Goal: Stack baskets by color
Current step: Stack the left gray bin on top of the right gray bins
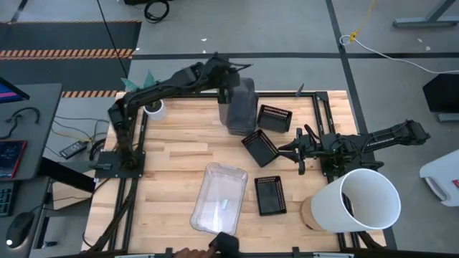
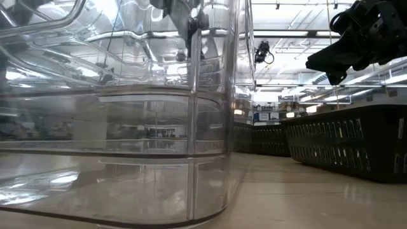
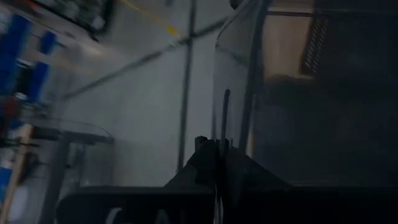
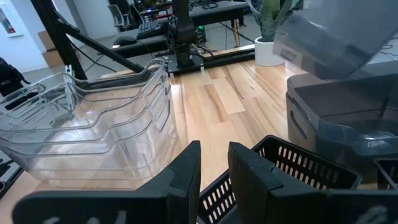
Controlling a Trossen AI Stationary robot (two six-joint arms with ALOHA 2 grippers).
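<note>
The robot's left gripper needs to set the grey basket down on top of the other grey basket standing on the table.
My left gripper (image 1: 229,80) is shut on a smoky grey basket (image 4: 329,31), which hangs tilted over a second grey basket (image 4: 336,118) standing on the table's far middle. Nested clear baskets (image 1: 219,197) sit on their bottoms near the front edge. Three black slatted baskets (image 1: 275,118), (image 1: 259,147), (image 1: 270,195) rest on the wood right of centre. My right gripper (image 4: 214,168) waits open by the near corner of the middle black basket (image 4: 305,162). I cannot tell whether it touches that basket. My left gripper pinches the grey basket's thin wall at its rim (image 3: 225,118) between both fingers, at the basket's far end. The fingers come from the table's left, slanting down. The basket is lifted and tilted above the other grey basket; whether the two touch I cannot tell.
A big white bucket (image 1: 362,201) stands upright at the front right. A small white plant pot (image 1: 153,107) stands at the far left. Bare wood lies between the clear baskets and the left arm's base (image 1: 118,161). A black frame rail (image 1: 319,115) edges the table's right side.
</note>
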